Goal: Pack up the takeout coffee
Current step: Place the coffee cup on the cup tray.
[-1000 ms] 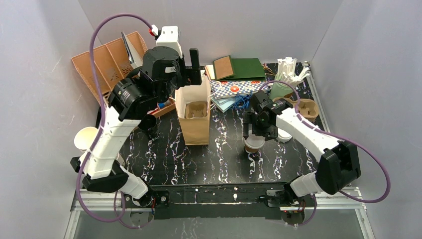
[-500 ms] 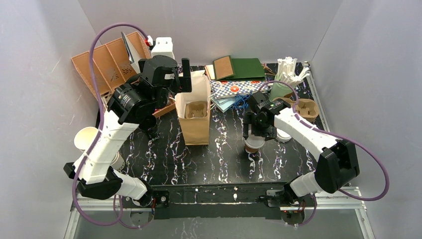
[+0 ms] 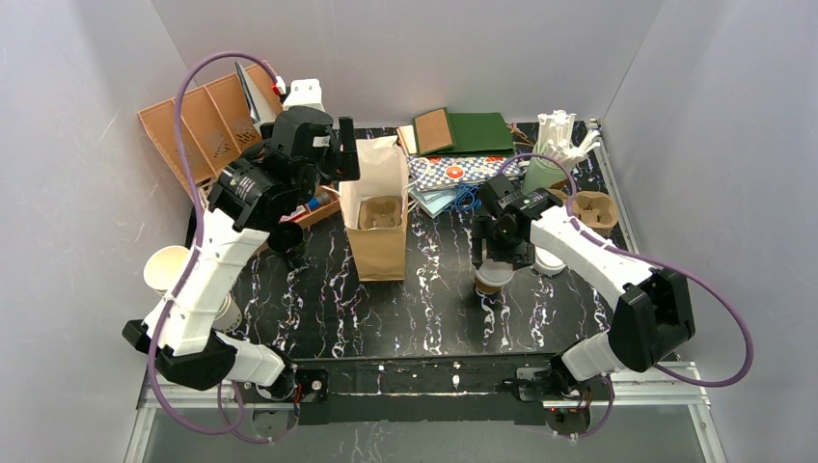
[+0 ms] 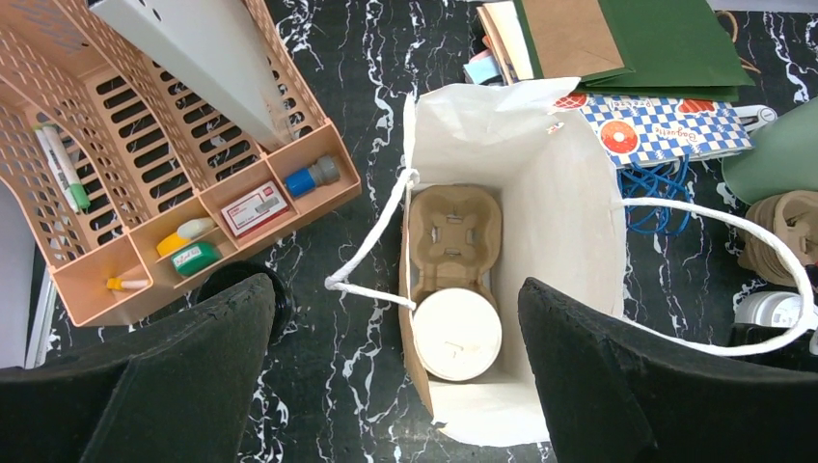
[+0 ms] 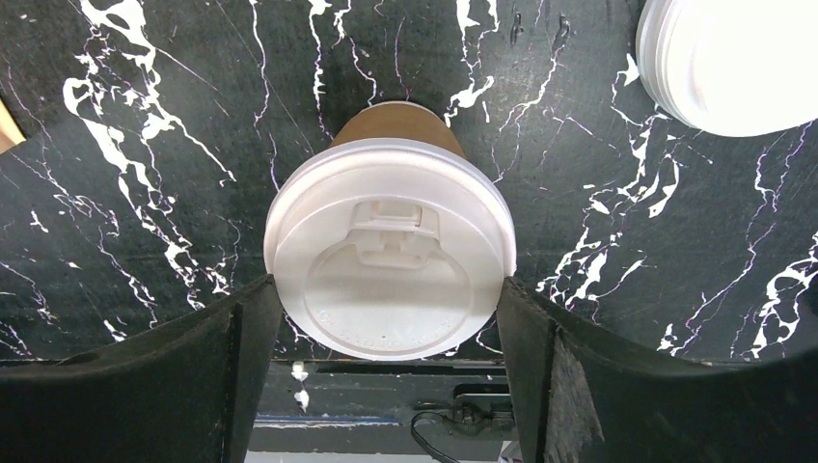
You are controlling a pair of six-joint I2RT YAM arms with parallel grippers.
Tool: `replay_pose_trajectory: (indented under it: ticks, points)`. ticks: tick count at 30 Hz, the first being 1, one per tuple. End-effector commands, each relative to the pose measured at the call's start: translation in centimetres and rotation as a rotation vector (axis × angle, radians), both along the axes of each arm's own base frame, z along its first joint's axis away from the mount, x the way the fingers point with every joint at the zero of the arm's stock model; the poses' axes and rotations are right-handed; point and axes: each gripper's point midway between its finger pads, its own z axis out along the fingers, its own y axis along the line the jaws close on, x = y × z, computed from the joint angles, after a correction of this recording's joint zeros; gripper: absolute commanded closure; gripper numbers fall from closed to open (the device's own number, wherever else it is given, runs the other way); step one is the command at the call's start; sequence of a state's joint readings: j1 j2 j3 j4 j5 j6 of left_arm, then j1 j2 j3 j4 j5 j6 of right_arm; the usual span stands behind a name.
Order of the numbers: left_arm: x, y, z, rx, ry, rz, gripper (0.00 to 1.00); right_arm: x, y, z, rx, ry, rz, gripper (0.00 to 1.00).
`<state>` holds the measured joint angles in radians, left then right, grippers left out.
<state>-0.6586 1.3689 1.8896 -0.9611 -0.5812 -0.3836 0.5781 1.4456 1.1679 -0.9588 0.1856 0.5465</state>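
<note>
The paper bag is next: next my left gripper moves to it and closes on its rim [image 3: 353, 182] [image 4: 411, 145] beside the orange desk organizer, near the back corner.
A tan takeout coffee cup with a white lid [image 5: 391, 270] stands on the black marble table [image 3: 405, 309], right of centre [image 3: 493, 280]. My right gripper [image 5: 386, 289] [image 3: 494, 258] is lowered over it. Its jaws are closed on it, with one finger against each side of the lid's rim. A second lidded cup [image 4: 456, 333] sits in a cardboard carrier [image 4: 453, 227] inside the open white-lined paper bag [image 4: 559, 212] [image 3: 381, 246]. My left gripper [image 4: 395, 287] [image 3: 342, 149] hovers open and empty, high over the bag's left rim.
An orange desk organizer [image 3: 207, 121] leans at the back left, with a black cup [image 3: 286, 238] before it. A stack of white lids [image 3: 552, 260] lies right of the cup. Spare carriers [image 3: 593, 207], a green cup [image 3: 542, 174] and folders [image 3: 477, 130] crowd the back right.
The left arm drew back to the left, away from above the bag. The right gripper's jaws narrowed around the cup, which stayed in place.
</note>
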Motion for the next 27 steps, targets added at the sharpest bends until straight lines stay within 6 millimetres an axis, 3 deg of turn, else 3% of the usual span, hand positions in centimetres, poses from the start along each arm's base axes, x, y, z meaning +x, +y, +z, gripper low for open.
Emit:
replay_pose_trajectory:
  ticks: [1, 4, 7, 16, 20, 27]
  points:
    - [-0.5, 0.9, -0.3, -0.032, 0.019, 0.007, 0.05, 0.6, 0.1, 1.0, -0.006, -0.029, 0.010, 0.28]
    - [-0.1, 1.0, -1.0, -0.051, 0.037, 0.008, 0.05, 0.7, 0.3, 1.2, -0.003, -0.031, 0.017, 0.27]
    - [0.8, 1.5, -1.7, -0.099, 0.068, 0.009, 0.05, 1.3, 0.4, 3.1, 0.004, -0.063, 0.022, 0.28]
    - [4.8, 1.1, -4.2, -0.256, 0.221, -0.100, 0.04, 2.8, 1.8, 14.2, 0.136, -0.286, 0.145, 0.30]
    - [6.1, -0.1, -5.0, -0.252, 0.283, -0.164, 0.05, 3.6, 2.0, 17.9, 0.153, -0.366, 0.175, 0.32]
    - [10.3, 0.5, -6.2, -0.242, 0.321, -0.146, 0.10, 5.0, 3.5, 23.7, 0.229, -0.488, 0.227, 0.35]
